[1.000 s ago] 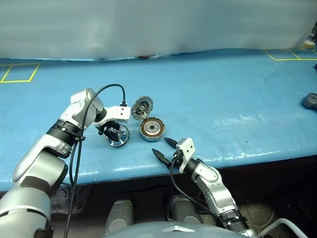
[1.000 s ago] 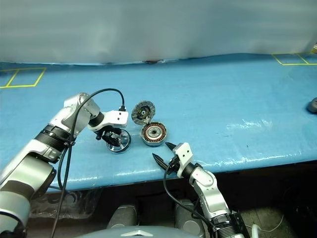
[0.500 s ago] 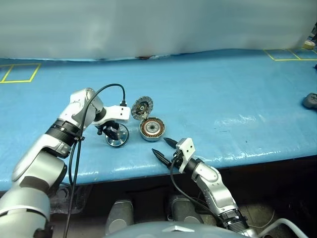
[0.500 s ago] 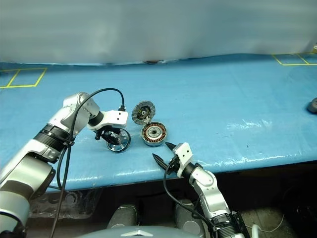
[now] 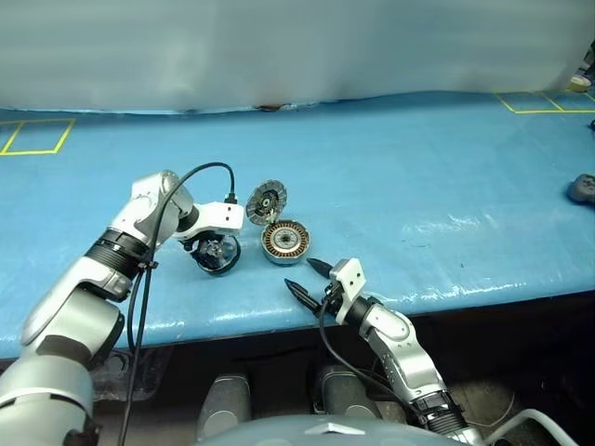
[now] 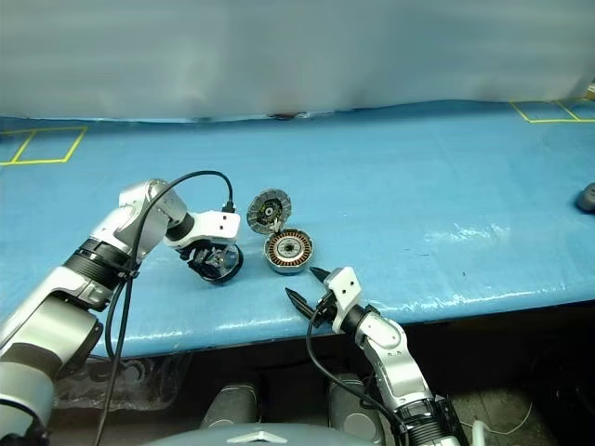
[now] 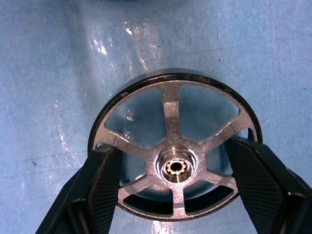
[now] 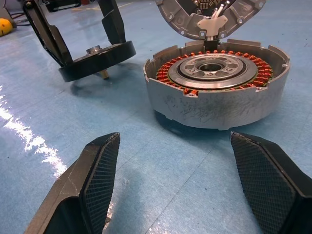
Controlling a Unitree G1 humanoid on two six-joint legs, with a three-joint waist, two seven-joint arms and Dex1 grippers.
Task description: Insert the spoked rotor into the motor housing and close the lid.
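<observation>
The spoked rotor is tipped, with my left gripper's fingers wide at its rim, so next I grab the spokes (image 7: 148,152) close to the rotor's middle before I lift the rotor.
The spoked rotor (image 7: 171,103), a silver wheel with a dark rim, sits tipped up just off the blue table between the fingers of my left gripper (image 5: 215,253), which is closing. To its right stands the motor housing (image 5: 284,240), a round cup with copper windings (image 8: 170,73). The lid (image 5: 267,200) stands up at the cup's far edge with its ribbed inner face showing. My right gripper (image 5: 299,272) hovers level at the table's front edge, open and empty, pointing at the housing (image 8: 214,97).
The blue table cover (image 5: 418,177) stretches wide to the right of the parts. A dark object (image 5: 582,189) lies at the far right. Yellow tape squares (image 5: 37,137) mark the back corners. The front edge (image 5: 465,297) runs under my right gripper.
The rotor lay flat under my left gripper before; now it is tilted up off the table between the fingers. The right arm has not moved.
</observation>
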